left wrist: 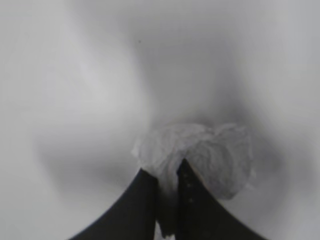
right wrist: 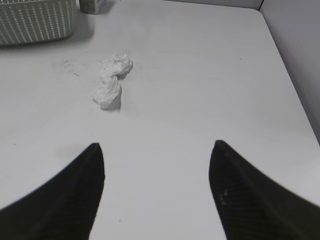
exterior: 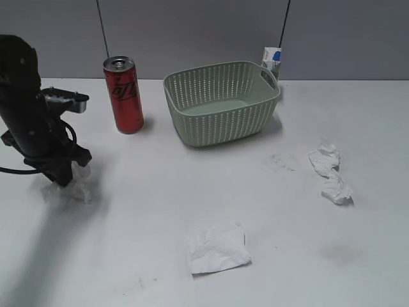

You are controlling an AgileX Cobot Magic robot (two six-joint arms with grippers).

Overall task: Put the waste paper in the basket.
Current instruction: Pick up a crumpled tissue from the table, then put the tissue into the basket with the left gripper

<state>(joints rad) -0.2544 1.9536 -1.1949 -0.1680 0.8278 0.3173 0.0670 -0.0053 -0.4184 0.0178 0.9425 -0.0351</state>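
Next, the left gripper releases the crumpled paper wad, which is still down at the table, on the pale green basket's bottom near its back side point(exterior: 225, 101).
The pale green basket point(exterior: 220, 102) stands at the back middle of the white table; its corner shows in the right wrist view point(right wrist: 30, 20). My left gripper point(exterior: 67, 176) is at the far left, down at the table and shut on a crumpled paper wad point(exterior: 80, 185), which the left wrist view shows pinched between the jaws point(left wrist: 210, 155). A flat squarish wad point(exterior: 217, 248) lies front middle. A twisted wad point(exterior: 330, 174) lies at the right and shows in the right wrist view point(right wrist: 110, 80). My right gripper point(right wrist: 157, 150) is open and empty, short of that wad.
A red drink can point(exterior: 124, 94) stands left of the basket. A small white-and-blue carton point(exterior: 271, 61) stands behind the basket's right corner, also seen in the right wrist view point(right wrist: 92, 5). The table's right edge point(right wrist: 290, 75) runs beside a grey wall.
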